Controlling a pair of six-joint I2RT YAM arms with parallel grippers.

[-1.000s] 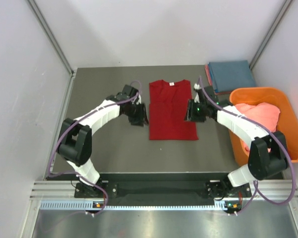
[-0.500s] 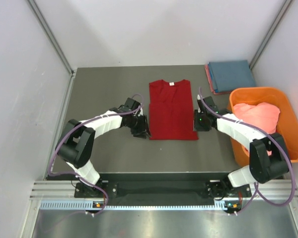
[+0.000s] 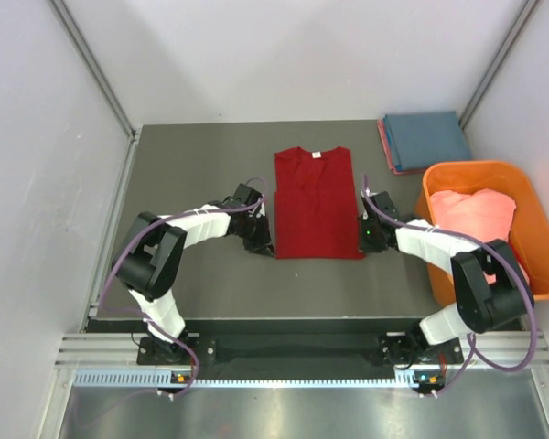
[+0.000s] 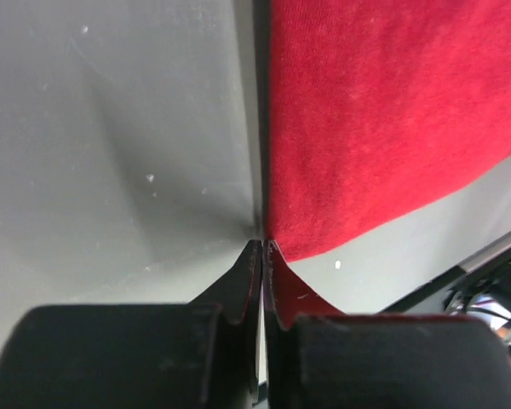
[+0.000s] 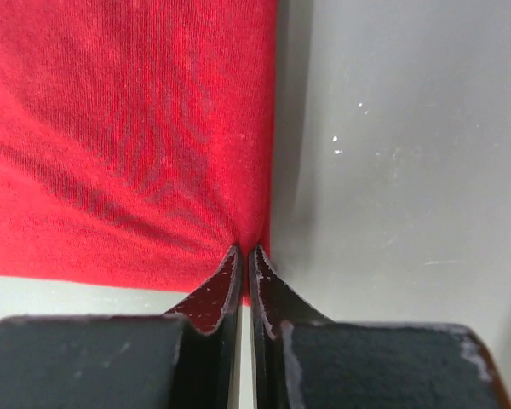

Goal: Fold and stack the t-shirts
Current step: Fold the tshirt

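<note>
The closed fingers of my left gripper barely meet the deep red t-shirt's near corner. That gripper should open and take more of the hem there (image 4: 311, 250) before folding.
The deep red t-shirt (image 3: 316, 206) lies flat in a long narrow fold at the table's middle, its white neck label at the far end. My left gripper (image 3: 268, 245) is down at the shirt's near left corner. In the left wrist view, its jaws (image 4: 262, 245) are closed with the corner of the red cloth (image 4: 392, 111) at their tips. My right gripper (image 3: 365, 240) is at the near right corner. In the right wrist view, it (image 5: 244, 250) is shut on the shirt's edge, and the cloth (image 5: 128, 128) puckers there. A folded blue t-shirt (image 3: 427, 137) lies at the back right.
An orange tub (image 3: 476, 167) stands at the right and holds a crumpled salmon-pink t-shirt (image 3: 476, 212). A pink edge (image 3: 382, 137) shows under the blue shirt. Grey walls and metal posts enclose the table.
Both grippers have moved nearer along the red shirt's sides, from about its middle to its near corners. The shirt itself has not visibly shifted.
</note>
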